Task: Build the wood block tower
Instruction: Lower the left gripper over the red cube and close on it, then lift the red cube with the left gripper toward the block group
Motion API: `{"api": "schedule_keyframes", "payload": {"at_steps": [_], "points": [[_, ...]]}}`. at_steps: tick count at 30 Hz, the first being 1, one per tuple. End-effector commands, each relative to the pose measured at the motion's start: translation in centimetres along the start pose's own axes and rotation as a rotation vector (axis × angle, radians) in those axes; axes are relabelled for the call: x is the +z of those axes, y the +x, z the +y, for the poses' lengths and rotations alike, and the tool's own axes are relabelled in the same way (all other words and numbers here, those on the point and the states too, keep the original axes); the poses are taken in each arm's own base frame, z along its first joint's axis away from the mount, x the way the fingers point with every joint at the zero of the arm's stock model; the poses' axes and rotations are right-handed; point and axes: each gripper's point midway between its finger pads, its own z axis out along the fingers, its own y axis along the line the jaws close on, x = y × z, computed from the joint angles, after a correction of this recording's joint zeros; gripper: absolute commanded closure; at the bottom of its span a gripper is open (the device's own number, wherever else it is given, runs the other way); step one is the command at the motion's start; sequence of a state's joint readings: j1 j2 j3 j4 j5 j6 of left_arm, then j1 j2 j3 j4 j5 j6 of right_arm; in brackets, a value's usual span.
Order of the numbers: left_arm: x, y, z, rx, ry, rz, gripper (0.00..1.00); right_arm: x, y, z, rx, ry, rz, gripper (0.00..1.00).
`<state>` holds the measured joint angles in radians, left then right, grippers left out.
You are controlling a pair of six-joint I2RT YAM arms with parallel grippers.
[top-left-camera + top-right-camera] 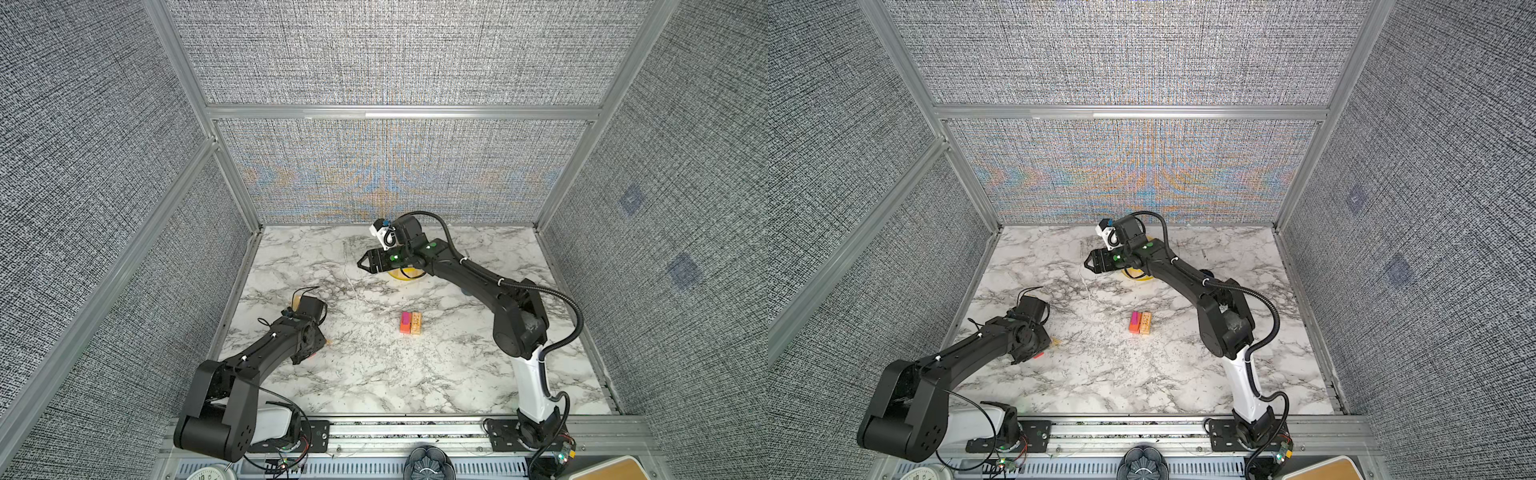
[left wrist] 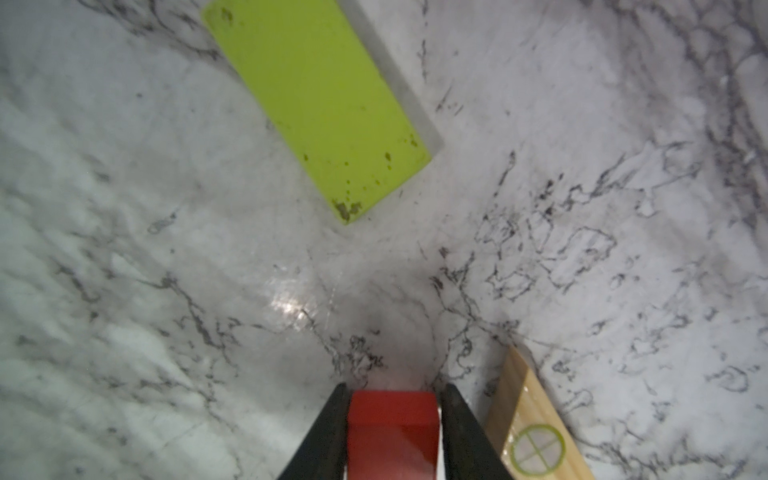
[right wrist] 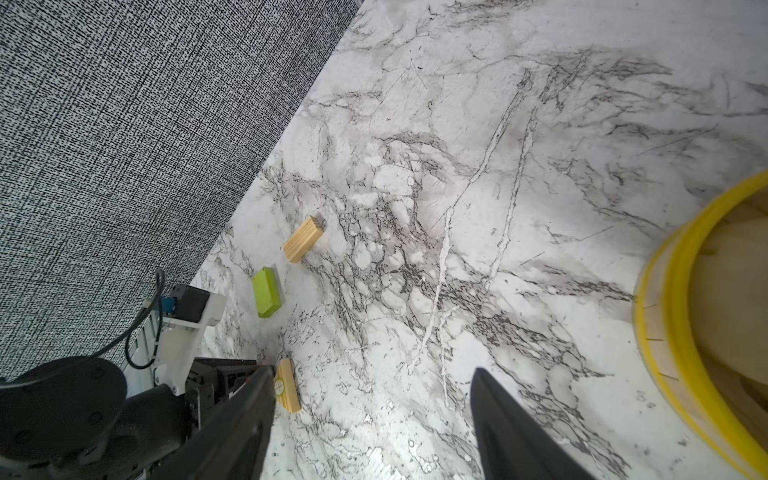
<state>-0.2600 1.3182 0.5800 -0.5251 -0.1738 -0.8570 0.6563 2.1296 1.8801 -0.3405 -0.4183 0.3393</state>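
Observation:
My left gripper needs to hand the red block over. So I need to close my right gripper on the red block's loose end (image 3: 266,362) to take it.
My left gripper (image 2: 392,388) is shut on a red block (image 2: 392,432), low over the marble table at the left. A lime green slab (image 2: 320,104) lies flat beyond it, and a tan block with a green circle (image 2: 532,428) lies beside one finger. In both top views the arm hides this gripper; only a red sliver (image 1: 1039,355) shows. The tower (image 1: 410,324) stands mid-table: an orange block with a pink one on it, and a tan block against them. My right gripper (image 1: 360,263) hovers open and empty at the back. Its wrist view shows another tan block (image 3: 303,245).
A round yellow steamer basket (image 1: 409,274) sits under the right arm at the back, its rim (image 3: 681,332) close to the right gripper. Grey fabric walls (image 1: 395,174) enclose the table on three sides. A metal rail (image 1: 415,428) runs along the front edge.

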Motion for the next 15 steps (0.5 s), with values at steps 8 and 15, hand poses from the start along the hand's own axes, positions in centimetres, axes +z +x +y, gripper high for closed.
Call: {"api": "schedule_keyframes", "payload": {"at_steps": [8, 15], "points": [[0.2, 1.6, -0.9, 0.015, 0.068, 0.077, 0.78, -0.7, -0.1, 0.4, -0.002, 0.000, -0.009, 0.24], [-3.9, -0.2, -3.4, 0.024, 0.219, 0.018, 0.80, -1.9, -0.5, 0.8, 0.012, -0.010, -0.028, 0.24]]}}
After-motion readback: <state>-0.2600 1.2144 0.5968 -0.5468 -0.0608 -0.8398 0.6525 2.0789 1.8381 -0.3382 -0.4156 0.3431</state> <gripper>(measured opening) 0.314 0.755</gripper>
